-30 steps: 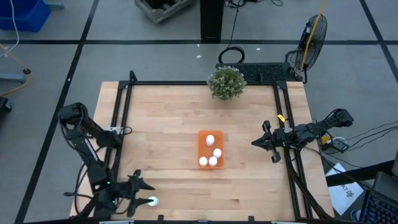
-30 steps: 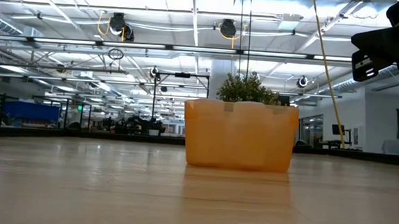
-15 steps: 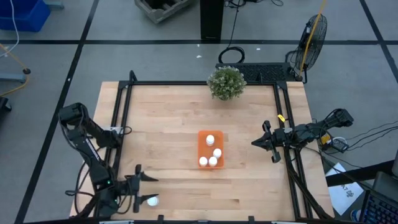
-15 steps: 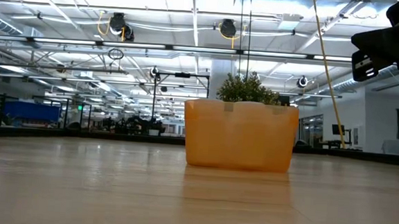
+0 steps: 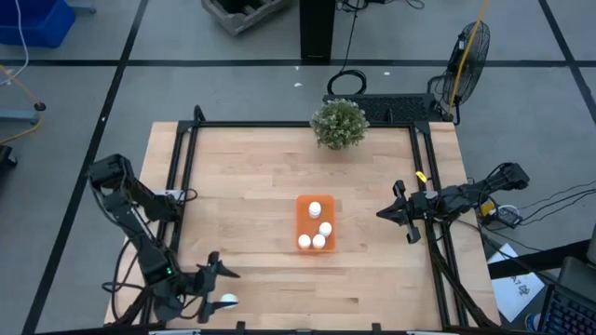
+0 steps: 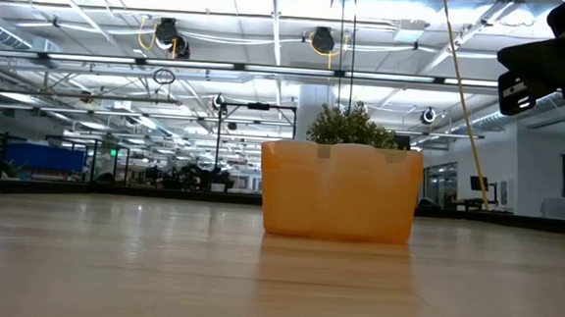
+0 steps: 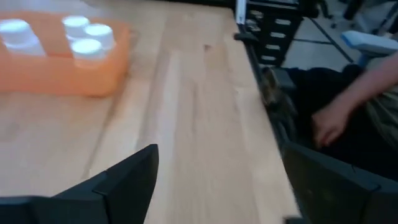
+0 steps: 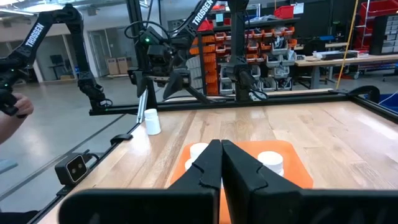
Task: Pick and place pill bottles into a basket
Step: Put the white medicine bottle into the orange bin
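I close my left gripper next on the lone bottle's upper part [image 5: 229, 300], near its cap, because that white bottle is still standing outside the orange tray.
The orange tray [image 5: 316, 223] lies mid-table with several white pill bottles [image 5: 315, 208] standing in it; it also shows in the low view [image 6: 339, 193] and the left wrist view [image 7: 56, 74]. One more white bottle [image 5: 227, 301] stands upright on the table near the near left corner, and shows in the right wrist view [image 8: 151, 121]. My left gripper [image 5: 216, 287] is open just beside that bottle, and I see no touch. The bottle is out of the left wrist view [image 7: 217, 180]. My right gripper [image 5: 380, 214] is shut and empty at the table's right, pointing at the tray.
A green potted plant [image 5: 339, 123] stands at the far edge. A black frame rail [image 5: 177, 195] runs along the table's sides. A person's hand [image 7: 328, 123] shows beyond the table's edge in the left wrist view. Bare wood lies between the lone bottle and the tray.
My left gripper has shifted a little toward the table's right and turned slightly, staying open. The lone bottle has stayed where it stood.
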